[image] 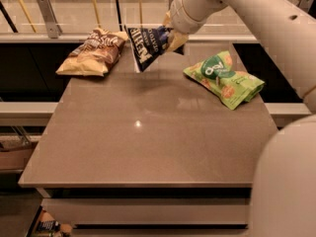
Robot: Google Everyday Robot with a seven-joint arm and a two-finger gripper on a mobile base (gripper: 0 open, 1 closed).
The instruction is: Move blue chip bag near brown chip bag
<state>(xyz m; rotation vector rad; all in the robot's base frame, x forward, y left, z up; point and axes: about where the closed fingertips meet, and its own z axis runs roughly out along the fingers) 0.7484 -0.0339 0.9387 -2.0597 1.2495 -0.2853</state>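
Note:
Next, my gripper releases the blue chip bag on the table [132, 56] against the brown chip bag, towards the green bag. The blue bag now hangs above the table's far middle.
The blue chip bag [146, 49], dark navy with white lettering, hangs tilted in the air above the far middle of the table. My gripper [173, 37] is shut on its right end and holds it up. The brown chip bag [94, 52], dark brown with tan-yellow ends, lies flat on the table's far left corner. The blue bag's left edge meets the right edge of the brown bag in the view.
A green chip bag [224, 79] lies on the far right of the grey-brown table [148, 142]. My white arm [261, 28] crosses the upper right and fills the lower right corner. A rail with yellow poles [94, 6] runs behind the table.

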